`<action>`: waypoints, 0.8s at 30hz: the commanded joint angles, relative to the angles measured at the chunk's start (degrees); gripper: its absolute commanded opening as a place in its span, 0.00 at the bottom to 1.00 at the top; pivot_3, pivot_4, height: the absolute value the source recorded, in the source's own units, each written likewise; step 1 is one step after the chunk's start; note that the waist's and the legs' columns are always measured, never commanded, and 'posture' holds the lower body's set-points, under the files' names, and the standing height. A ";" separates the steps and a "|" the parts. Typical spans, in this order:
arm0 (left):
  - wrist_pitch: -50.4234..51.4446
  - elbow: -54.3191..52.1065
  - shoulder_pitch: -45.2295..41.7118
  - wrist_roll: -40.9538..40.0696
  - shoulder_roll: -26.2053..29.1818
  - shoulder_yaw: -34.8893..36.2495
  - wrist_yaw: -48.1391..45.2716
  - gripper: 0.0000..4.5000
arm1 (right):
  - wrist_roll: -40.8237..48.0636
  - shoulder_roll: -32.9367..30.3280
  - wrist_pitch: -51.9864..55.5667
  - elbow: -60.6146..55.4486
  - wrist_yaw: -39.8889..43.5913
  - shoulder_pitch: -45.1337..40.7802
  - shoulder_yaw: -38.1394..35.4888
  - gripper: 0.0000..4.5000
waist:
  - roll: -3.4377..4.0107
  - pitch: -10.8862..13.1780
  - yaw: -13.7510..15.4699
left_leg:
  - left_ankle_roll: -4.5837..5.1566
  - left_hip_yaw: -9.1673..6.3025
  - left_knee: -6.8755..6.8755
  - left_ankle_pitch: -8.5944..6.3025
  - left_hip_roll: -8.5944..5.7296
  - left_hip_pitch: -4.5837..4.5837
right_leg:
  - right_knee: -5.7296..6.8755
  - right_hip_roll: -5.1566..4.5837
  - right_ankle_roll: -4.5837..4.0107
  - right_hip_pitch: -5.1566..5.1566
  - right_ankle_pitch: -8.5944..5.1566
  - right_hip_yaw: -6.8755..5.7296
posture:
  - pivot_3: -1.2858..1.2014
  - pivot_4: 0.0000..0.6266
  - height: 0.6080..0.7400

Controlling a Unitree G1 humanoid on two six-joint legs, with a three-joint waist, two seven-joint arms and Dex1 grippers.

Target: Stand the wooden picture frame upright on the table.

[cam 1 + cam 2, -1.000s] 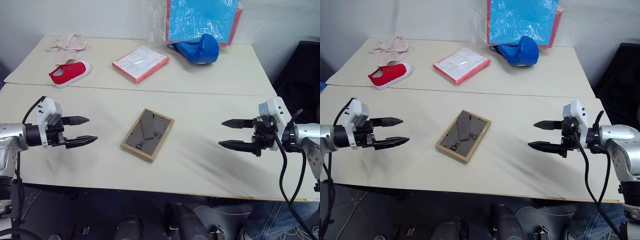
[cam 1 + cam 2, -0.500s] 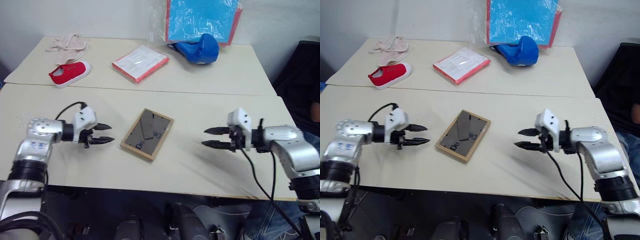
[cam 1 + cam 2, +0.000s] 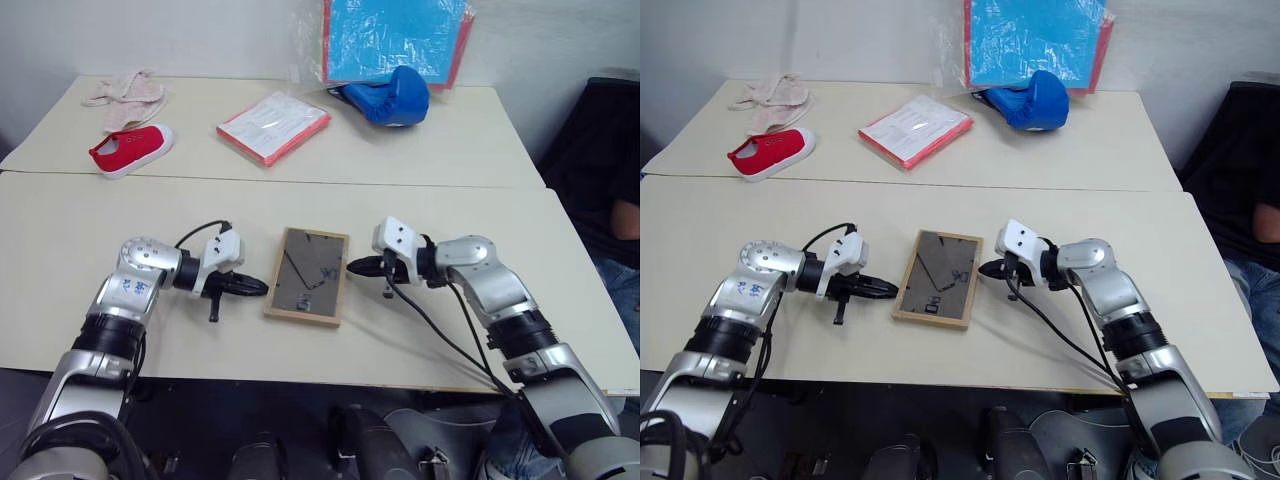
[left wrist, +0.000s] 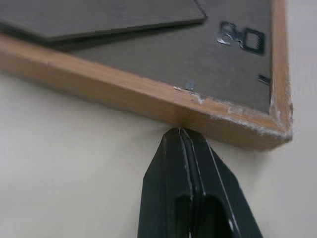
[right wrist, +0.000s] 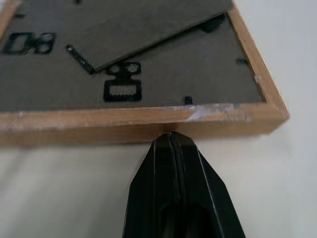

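Observation:
The shut fingers of both the robot's grippers only press against the picture frame's sides, so the left gripper needs to open and grip the picture frame's side (image 3: 268,303) near the corner before lifting it.
The wooden picture frame (image 3: 308,277) lies face down near the front of the table (image 3: 120,220), its dark grey back panel and prop leg (image 5: 148,25) facing up. My left gripper (image 3: 262,289) is shut, and its joined tips (image 4: 181,133) touch the frame's left wooden edge near a corner. My right gripper (image 3: 352,267) is shut too, with its tips (image 5: 171,135) pressed against the frame's right wooden edge. Neither gripper holds anything. The picture side is hidden underneath.
On the far table lie a red shoe (image 3: 125,148), a pink cloth (image 3: 125,90), a white packet edged in red (image 3: 273,125) and a blue glove (image 3: 390,97). A big blue sheet (image 3: 395,40) leans on the wall. A person's arm (image 3: 628,215) shows at the right edge.
Both grippers have shut and swung inward to the frame's two long sides. The frame has turned from a slanted lie to nearly square with the table edge.

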 commanded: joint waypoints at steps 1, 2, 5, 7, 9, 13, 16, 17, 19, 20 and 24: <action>7.26 -7.65 2.64 -3.26 -0.12 2.49 3.20 0.00 | -1.30 0.32 -1.84 0.61 -1.38 -1.63 -0.95 0.00 | 0.00 0.00 0.01 | 0.00 -0.01 0.00 0.00 0.00 0.00 | 0.01 0.00 0.00 0.00 0.00 0.00 | 0.52 0.24 1.00; 9.04 -8.30 3.48 -3.37 0.35 3.11 4.32 0.00 | -1.12 -0.13 -1.65 0.10 -0.84 -1.52 -1.33 0.00 | 0.00 0.00 0.01 | 0.00 -0.03 0.00 0.00 0.00 0.00 | 0.01 0.00 0.00 0.00 0.00 -0.01 | 0.52 0.24 1.00; 16.78 -8.87 4.95 -4.48 1.71 5.30 7.89 0.00 | -1.14 -2.33 -1.83 -2.73 1.64 -0.38 -1.34 0.00 | 0.00 0.00 -0.06 | 0.00 -0.03 0.00 0.00 0.00 0.00 | 0.01 0.00 0.00 0.00 0.00 -0.01 | 0.52 0.24 1.00; 26.59 -9.56 5.36 -7.51 3.04 6.91 8.57 0.09 | -1.85 -4.38 -2.91 -4.95 3.70 0.68 -0.48 0.00 | 0.00 0.00 -0.06 | 0.00 -0.03 0.00 0.00 0.00 0.01 | 0.01 0.00 0.00 0.00 0.00 -0.01 | 0.52 0.24 1.00; 36.11 -10.91 5.77 -11.31 4.78 8.14 7.94 0.19 | -2.56 -6.23 -4.10 -7.01 5.58 1.70 0.44 0.00 | 0.00 0.00 -0.18 | 0.00 -0.04 0.00 0.00 0.00 0.01 | 0.00 0.01 0.00 0.01 0.00 -0.01 | 0.52 0.24 1.00; 60.52 -11.94 4.85 -22.41 6.39 12.33 7.62 0.48 | -6.35 -9.45 -9.31 -9.95 8.42 3.22 3.38 0.00 | 0.00 0.00 -0.25 | -0.01 -0.05 -0.01 0.00 0.00 0.03 | 0.02 0.04 -0.02 0.01 -0.01 0.00 | 0.52 0.24 1.00; 64.63 -12.83 4.81 -23.27 5.17 12.40 11.74 0.67 | -7.91 -8.58 -10.63 -9.44 7.35 2.45 4.04 0.00 | -0.01 -0.01 -0.05 | -0.02 -0.07 0.00 0.01 -0.04 0.03 | 0.03 0.02 -0.02 0.02 -0.01 0.01 | 0.52 0.24 1.00; 65.65 -12.67 4.63 -23.73 4.63 12.79 12.74 0.75 | -8.43 -8.31 -10.98 -9.28 7.12 2.23 4.21 0.00 | -0.01 -0.01 0.01 | -0.02 -0.09 0.01 0.01 -0.04 0.04 | 0.03 0.01 -0.02 0.04 -0.01 0.00 | 0.52 0.24 1.00; 68.07 -11.31 3.62 -24.07 2.53 13.64 15.67 0.87 | -9.52 -7.56 -11.38 -9.25 6.60 1.90 4.76 0.00 | -0.01 -0.01 0.07 | -0.03 -0.09 0.01 0.01 -0.05 0.05 | 0.03 0.01 -0.02 0.05 -0.01 0.00 | 0.52 0.24 1.00; 68.76 -10.75 3.33 -23.75 1.22 13.57 17.50 0.93 | -10.36 -7.15 -11.84 -9.24 6.16 1.76 5.23 0.00 | -0.01 -0.01 0.20 | -0.03 -0.09 0.01 0.02 -0.06 0.06 | 0.03 0.00 -0.02 0.06 -0.01 0.00 | 0.52 0.24 1.00; 68.88 -10.30 4.46 -23.13 -5.29 10.48 22.25 0.99 | -11.45 -4.61 -11.23 -10.31 5.81 1.65 6.84 0.00 | 0.37 -0.42 0.86 | -0.01 -0.14 0.04 0.01 -0.13 0.24 | -0.01 -0.09 -0.01 0.28 -0.01 -0.03 | 0.52 0.24 1.00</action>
